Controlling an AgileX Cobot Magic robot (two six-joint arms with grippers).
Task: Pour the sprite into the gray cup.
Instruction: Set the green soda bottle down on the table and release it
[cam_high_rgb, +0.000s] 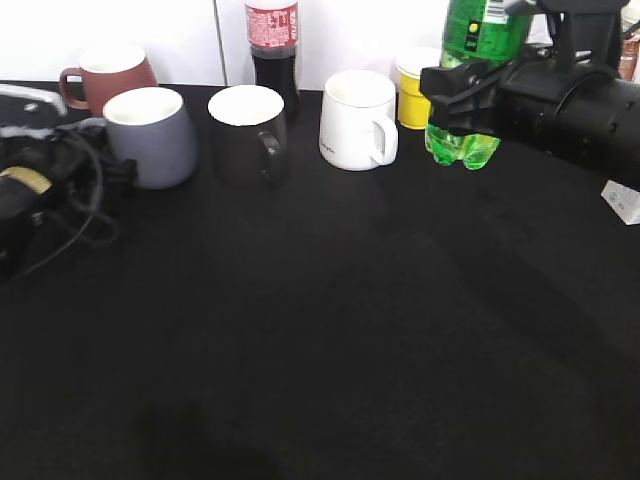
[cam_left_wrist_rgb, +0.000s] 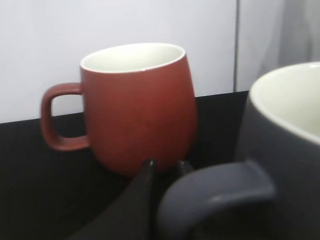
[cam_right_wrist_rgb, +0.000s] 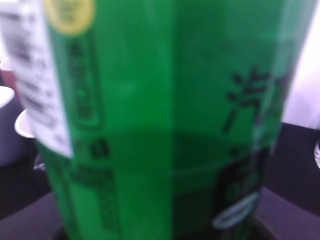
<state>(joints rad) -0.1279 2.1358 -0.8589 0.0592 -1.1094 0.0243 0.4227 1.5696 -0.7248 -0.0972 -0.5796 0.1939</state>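
The sprite will go down from my right gripper onto the black table (cam_high_rgb: 479, 168) just beside the yellow cup.
The sprite (cam_high_rgb: 478, 35) is a green bottle held upright above the table at the back right, with green liquid in its lower part. My right gripper (cam_high_rgb: 462, 82) is shut around its middle. In the right wrist view the sprite (cam_right_wrist_rgb: 165, 125) fills the frame and hides the jaws. The gray cup (cam_high_rgb: 150, 138) stands at the back left, white inside. My left gripper (cam_high_rgb: 100, 150) is at its left side. In the left wrist view the fingertips (cam_left_wrist_rgb: 167, 163) straddle the outer part of the gray cup's (cam_left_wrist_rgb: 285, 150) loop handle and look closed on it.
A reddish-brown mug (cam_high_rgb: 110, 75) (cam_left_wrist_rgb: 140, 110) stands just behind the gray cup. To the right along the back stand a black mug (cam_high_rgb: 248, 135), a cola bottle (cam_high_rgb: 273, 50), a white mug (cam_high_rgb: 355, 120) and a yellow cup (cam_high_rgb: 415, 90). A small white object (cam_high_rgb: 625, 200) lies at the right edge.
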